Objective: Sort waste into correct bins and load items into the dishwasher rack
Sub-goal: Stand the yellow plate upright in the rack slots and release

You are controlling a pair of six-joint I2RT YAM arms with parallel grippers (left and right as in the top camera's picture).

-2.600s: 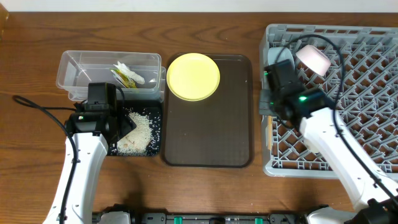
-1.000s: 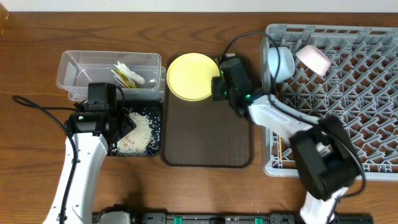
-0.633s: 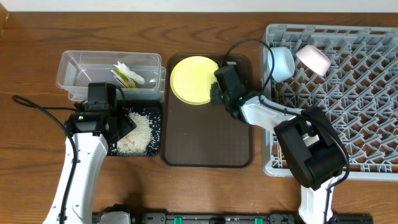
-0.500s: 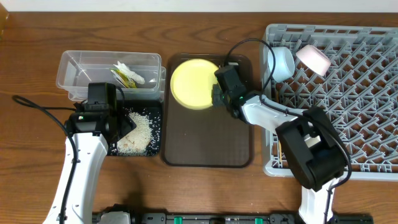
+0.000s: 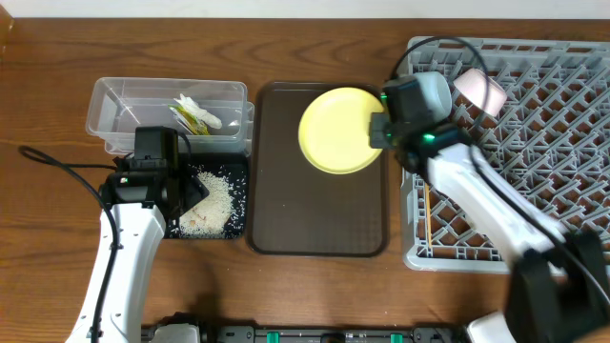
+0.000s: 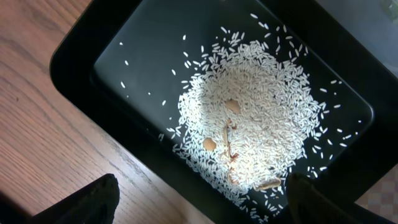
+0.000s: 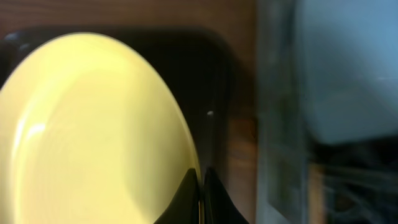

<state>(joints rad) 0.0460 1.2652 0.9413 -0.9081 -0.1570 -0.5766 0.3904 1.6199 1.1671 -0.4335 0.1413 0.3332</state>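
Next, I release the yellow plate from my right gripper in the grey dishwasher rack (image 5: pixel 465 146), just in front of the light blue bowl.
My right gripper (image 5: pixel 380 131) (image 7: pixel 200 179) is shut on the right rim of the yellow plate (image 5: pixel 336 144) (image 7: pixel 93 130), which hangs over the back right of the brown tray, close to the grey dishwasher rack (image 5: pixel 543 162). In the rack sit a light blue bowl (image 5: pixel 436 92), a pale cup (image 5: pixel 481 90) and chopsticks (image 5: pixel 428 229). My left gripper (image 5: pixel 187 194) (image 6: pixel 200 186) is open above the black tray (image 6: pixel 74 68), which holds loose rice (image 5: pixel 212 202) (image 6: pixel 255 130). The clear tub (image 5: pixel 112 103) holds the green-and-orange wrapper (image 5: pixel 193 115).
The dark brown serving tray (image 5: pixel 315 214) lies in the middle of the wooden table (image 5: pixel 48 238), between the bins and the rack. The rack's left wall (image 5: pixel 408 181) stands right beside the tray's edge.
The right gripper closed on the plate's rim and carried it from the tray's back left, rightwards towards the rack. The left arm stayed still.
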